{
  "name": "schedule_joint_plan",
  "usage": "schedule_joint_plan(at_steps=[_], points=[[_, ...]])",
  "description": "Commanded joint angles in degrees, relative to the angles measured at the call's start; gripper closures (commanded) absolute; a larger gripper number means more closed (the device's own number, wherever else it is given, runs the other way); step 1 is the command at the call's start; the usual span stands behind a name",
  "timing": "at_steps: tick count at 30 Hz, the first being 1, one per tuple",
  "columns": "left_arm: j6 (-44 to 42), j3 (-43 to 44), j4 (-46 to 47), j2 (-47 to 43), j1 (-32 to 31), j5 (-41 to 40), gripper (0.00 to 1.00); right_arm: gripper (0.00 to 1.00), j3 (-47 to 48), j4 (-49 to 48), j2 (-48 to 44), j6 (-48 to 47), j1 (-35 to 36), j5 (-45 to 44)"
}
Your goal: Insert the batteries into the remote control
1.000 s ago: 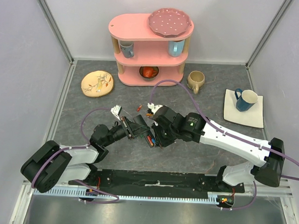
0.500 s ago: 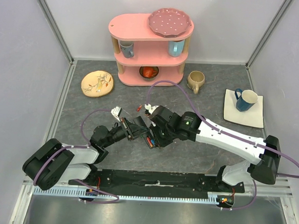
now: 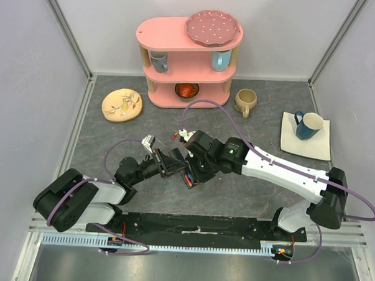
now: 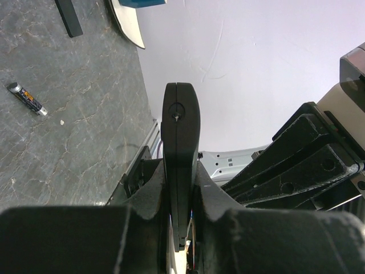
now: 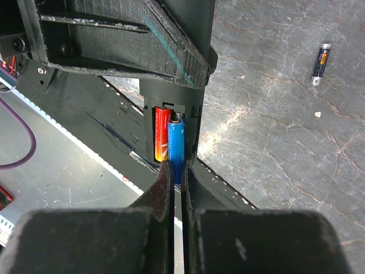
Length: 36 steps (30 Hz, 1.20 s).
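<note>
The blue battery pokes out beyond the end of the remote's hollow, so the robot's right gripper needs to grasp the battery's near end (image 5: 178,178) and back it away from the spring.
My left gripper (image 3: 170,163) is shut on the remote control (image 4: 180,131), holding it edge-on off the table. In the right wrist view the remote's (image 5: 195,123) recess faces me, with a red-orange battery (image 5: 162,137) and a blue battery (image 5: 176,142) lying side by side in it. My right gripper (image 5: 177,171) is shut, with its tips against the near end of the blue battery. In the top view the right gripper (image 3: 190,172) meets the left one at mid-table. A loose dark battery (image 5: 320,63) lies on the table and also shows in the left wrist view (image 4: 26,98).
A pink shelf (image 3: 188,59) with cups and a plate stands at the back. A painted plate (image 3: 122,104) is at back left, a beige mug (image 3: 245,101) beside the shelf. A blue mug (image 3: 307,125) sits on a white square plate at right. A black strip (image 4: 68,17) lies on the table.
My right arm has shifted a little to the left and closer to the left gripper. The left gripper keeps hold of the remote and has barely moved.
</note>
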<state>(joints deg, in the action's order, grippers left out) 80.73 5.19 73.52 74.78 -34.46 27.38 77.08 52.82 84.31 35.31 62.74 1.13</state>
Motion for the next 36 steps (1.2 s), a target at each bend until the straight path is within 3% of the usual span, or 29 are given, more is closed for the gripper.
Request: schedule_joint_plan(at_steps=[1,16,31,36], points=[[2.06,-0.44,13.23,0.10,-0.08,3.12,0.98,1.00,2.55,1.24,0.68,-1.38,-1.22,-2.09],[1.80,-0.01,13.14,-1.31,-0.08,2.77,0.98,0.97,1.85,1.15,1.47,-1.65,-1.31,-1.21],[0.57,0.17,11.91,-2.36,-0.08,1.63,0.98,1.00,1.32,3.78,-0.11,-1.03,-1.39,0.55],[0.40,0.61,11.65,-2.80,-0.08,2.07,0.98,0.93,1.14,3.78,0.50,-1.30,-1.30,0.37]])
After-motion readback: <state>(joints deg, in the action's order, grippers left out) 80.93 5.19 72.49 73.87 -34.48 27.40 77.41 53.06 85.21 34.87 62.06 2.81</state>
